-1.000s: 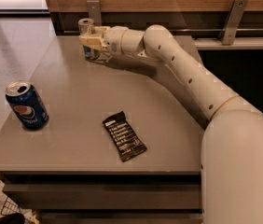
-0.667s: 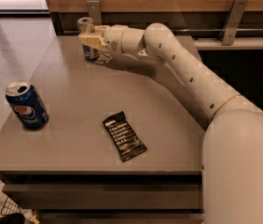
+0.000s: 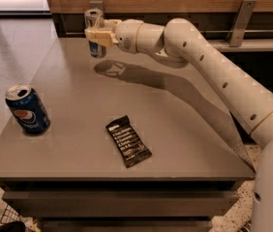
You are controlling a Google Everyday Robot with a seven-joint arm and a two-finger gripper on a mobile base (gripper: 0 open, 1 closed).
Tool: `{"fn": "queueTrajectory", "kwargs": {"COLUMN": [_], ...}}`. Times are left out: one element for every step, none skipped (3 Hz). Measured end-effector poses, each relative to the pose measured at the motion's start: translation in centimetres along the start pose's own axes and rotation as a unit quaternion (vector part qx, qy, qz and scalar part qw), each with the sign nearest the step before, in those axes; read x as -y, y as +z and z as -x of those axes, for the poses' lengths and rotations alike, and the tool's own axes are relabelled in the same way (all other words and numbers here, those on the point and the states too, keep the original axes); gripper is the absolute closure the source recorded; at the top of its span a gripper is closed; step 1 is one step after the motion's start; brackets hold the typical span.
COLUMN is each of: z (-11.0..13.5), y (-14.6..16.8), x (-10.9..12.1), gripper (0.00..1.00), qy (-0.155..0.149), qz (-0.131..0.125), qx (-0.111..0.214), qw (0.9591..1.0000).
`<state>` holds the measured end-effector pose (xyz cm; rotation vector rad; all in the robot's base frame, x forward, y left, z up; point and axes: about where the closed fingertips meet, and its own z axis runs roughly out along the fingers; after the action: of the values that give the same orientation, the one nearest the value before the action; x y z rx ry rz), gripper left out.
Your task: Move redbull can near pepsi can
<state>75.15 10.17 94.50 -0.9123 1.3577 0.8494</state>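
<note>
I need to set the redbull can on the table (image 3: 69,129) between the pepsi can and the black wrapper with my gripper. The redbull can is now held a little above the table.
The redbull can (image 3: 97,49), slim and silver with blue panels, is at the table's far left, held upright in my gripper (image 3: 96,34). The gripper is shut around its middle and holds it a little above the table (image 3: 189,129); its shadow lies on the surface just to the right. The pepsi can (image 3: 27,111), wider and dark blue with a round logo, stands upright near the table's front left edge, well apart from the redbull can.
A black snack bar wrapper (image 3: 128,141) lies flat near the table's front middle. A wooden wall with a dark ledge and a metal bracket (image 3: 240,21) runs behind the table. My arm spans the right side above the table.
The gripper has risen slightly with the redbull can in it, lifting the can off the table. The pepsi can and wrapper have not moved.
</note>
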Motion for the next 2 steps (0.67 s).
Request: {"fn": "queueTrajectory", "kwargs": {"z": [2.1, 1.5], "y": [-4.1, -6.4], "x": [-6.3, -13.6], "gripper": [1.00, 1.00], "qy": [0.004, 0.010], "qz": [-0.006, -0.005], "qx": [0.001, -0.027], "qw": [1.0000, 0.9996]}}
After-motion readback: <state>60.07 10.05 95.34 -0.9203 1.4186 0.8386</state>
